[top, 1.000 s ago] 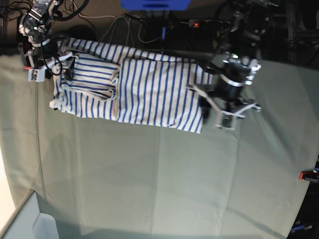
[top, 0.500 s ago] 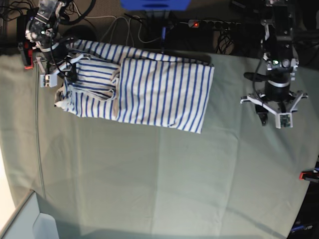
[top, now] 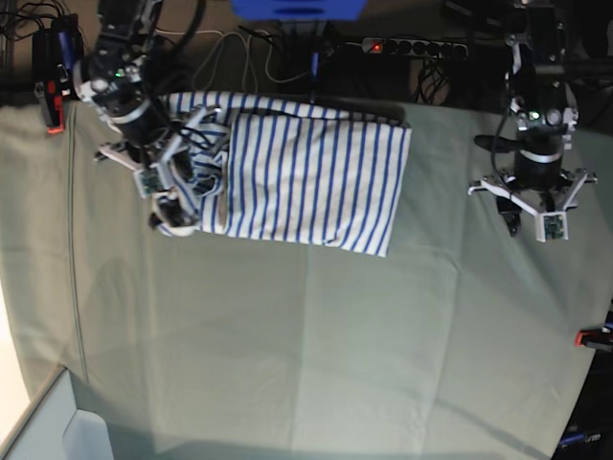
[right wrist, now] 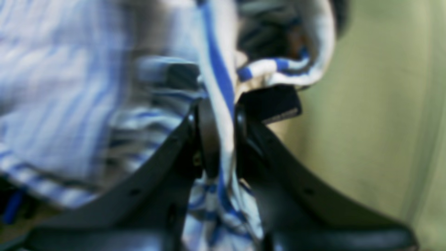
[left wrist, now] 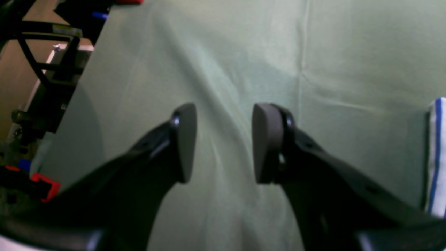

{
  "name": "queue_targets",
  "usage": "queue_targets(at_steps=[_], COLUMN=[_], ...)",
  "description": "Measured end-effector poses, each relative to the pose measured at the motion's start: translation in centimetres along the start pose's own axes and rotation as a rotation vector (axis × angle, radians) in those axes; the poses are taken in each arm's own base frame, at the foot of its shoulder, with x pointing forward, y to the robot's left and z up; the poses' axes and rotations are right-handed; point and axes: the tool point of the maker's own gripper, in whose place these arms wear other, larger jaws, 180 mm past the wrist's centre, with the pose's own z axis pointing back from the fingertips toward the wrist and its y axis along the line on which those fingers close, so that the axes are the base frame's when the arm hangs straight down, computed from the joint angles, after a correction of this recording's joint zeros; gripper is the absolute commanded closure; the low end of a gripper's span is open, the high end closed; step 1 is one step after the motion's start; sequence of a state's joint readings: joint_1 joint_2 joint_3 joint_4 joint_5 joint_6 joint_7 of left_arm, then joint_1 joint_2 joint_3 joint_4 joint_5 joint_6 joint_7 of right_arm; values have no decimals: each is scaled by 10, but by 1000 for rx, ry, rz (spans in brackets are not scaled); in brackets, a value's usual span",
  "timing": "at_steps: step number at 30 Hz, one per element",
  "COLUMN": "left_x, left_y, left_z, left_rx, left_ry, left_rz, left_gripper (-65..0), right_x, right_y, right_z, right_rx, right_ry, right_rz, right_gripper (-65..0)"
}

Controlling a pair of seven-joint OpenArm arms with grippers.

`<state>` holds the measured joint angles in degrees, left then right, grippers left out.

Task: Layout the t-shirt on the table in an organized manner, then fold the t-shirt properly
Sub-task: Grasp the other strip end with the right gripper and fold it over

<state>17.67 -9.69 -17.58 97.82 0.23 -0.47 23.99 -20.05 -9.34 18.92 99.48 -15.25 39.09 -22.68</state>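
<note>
My right gripper needs to let go of the t-shirt's bunched end on the flat part's far corner [top: 383,225], towards my left gripper.
The white, blue-striped t-shirt [top: 306,177] lies folded across the far part of the table [top: 316,345]. Its left end is bunched and lifted. My right gripper [top: 165,180] is there, shut on a fold of the striped fabric. The right wrist view shows the t-shirt [right wrist: 69,69] blurred, with a strip of it pinched in the right gripper [right wrist: 223,139]. My left gripper [top: 533,218] hangs over bare table to the right of the shirt, open and holding nothing. In the left wrist view the left gripper [left wrist: 224,143] has a clear gap, and the t-shirt's edge [left wrist: 435,153] shows at far right.
Red clamps sit at the table's edges [top: 594,337] [top: 55,115]; another red clamp [left wrist: 43,183] shows in the left wrist view. Cables and a power strip [top: 402,45] run behind the far edge beside a blue object [top: 297,8].
My right gripper has shut on the shirt's left end and carried it rightward, bunching that part. My left arm has pulled away from the shirt's right edge to the right.
</note>
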Motion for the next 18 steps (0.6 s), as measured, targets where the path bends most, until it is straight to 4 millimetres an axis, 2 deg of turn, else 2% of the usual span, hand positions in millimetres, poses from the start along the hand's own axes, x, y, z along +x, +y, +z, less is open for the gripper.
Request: queue_targets(at_steps=[2, 6, 10, 13, 16, 18], left_x=[0, -1, 1, 0, 0, 0], left_y=[2, 24, 35, 45, 56, 61], left_z=[0, 1, 2, 3, 5, 6], left_rx=[1, 61, 87, 111, 142, 154], left_ry=[-1, 1, -5, -5, -4, -5], left_rz=[-5, 20, 24, 33, 40, 44], left_gripper=[-258, -258, -258, -258, -258, -258], right_x=[12, 34, 60, 80, 89, 94], right_y=[12, 40, 40, 47, 47, 54], right_z=[-2, -4, -7, -12, -14, -15], right_rx=[18, 68, -14, -42, -84, -64], right_ry=[-6, 0, -6, -28, -39, -52], right_rz=[33, 99, 63, 16, -73, -120], right_gripper=[0, 0, 0, 0, 0, 0])
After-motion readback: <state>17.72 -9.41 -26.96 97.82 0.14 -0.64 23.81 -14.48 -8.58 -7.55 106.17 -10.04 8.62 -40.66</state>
